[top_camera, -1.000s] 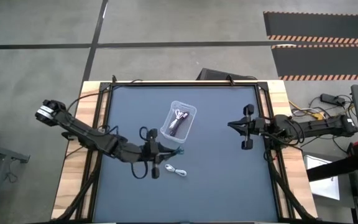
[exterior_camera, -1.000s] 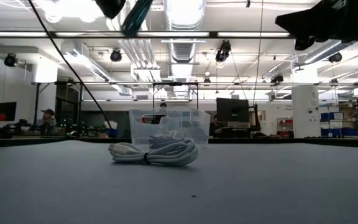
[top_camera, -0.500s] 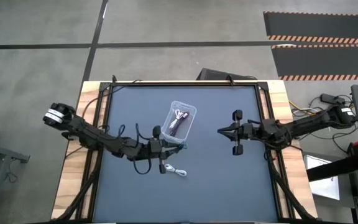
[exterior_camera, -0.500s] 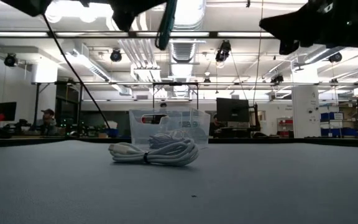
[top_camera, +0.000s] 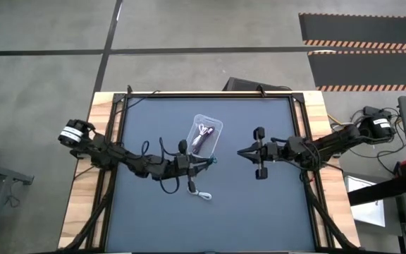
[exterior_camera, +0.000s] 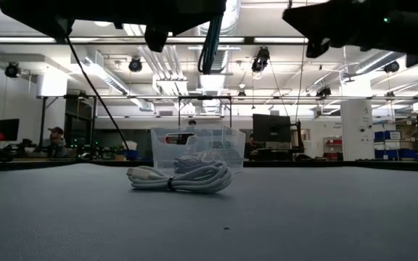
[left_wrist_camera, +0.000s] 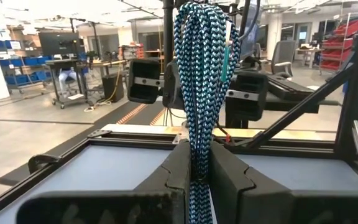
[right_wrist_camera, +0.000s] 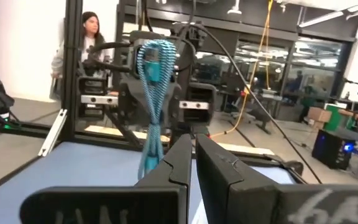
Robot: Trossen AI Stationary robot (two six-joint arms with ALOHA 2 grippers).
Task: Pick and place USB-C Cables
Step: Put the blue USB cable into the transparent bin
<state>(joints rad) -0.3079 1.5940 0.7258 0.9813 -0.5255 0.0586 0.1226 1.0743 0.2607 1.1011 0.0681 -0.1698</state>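
The teal cable is upright in my left gripper, so my shut right gripper should open and take it under its loop (right_wrist_camera: 154, 128) before moving over the bin.
My left gripper (top_camera: 200, 163) hovers over the table just near of the clear bin (top_camera: 217, 127) and is shut on a teal braided cable bundle (top_camera: 209, 161). In the low view that teal cable (exterior_camera: 212, 43) shows high above the table. The bin holds a dark and a white cable (top_camera: 201, 137). A white coiled cable (top_camera: 203, 195) lies flat on the table near of the left gripper, in front of the bin (exterior_camera: 162, 148) in the low view. My right gripper (top_camera: 241, 152) is shut, in the air right of the bin, pointing at the left gripper. My left gripper pinches the teal cable bundle between its two fingers (left_wrist_camera: 182, 165), several strands together, at a lower stretch of the bundle (left_wrist_camera: 197, 146). The fingers come about level from the table's left, across the bundle. The bundle is lifted clear, standing roughly upright with its looped end (left_wrist_camera: 197, 12) on top.
The dark mat (top_camera: 273, 212) has a raised black frame (top_camera: 210, 95) around it and wooden margins at both sides. Open mat lies at the near side and right of the white cable (exterior_camera: 181, 178). People and workshop furniture show in the room beyond the table.
My left gripper has carried the teal cable toward the table's right and far edge, closer to the bin, staying shut on it. My right gripper has moved toward the table's left and slightly toward the near edge, closing in on the left gripper. The white cable and the bin have stayed put.
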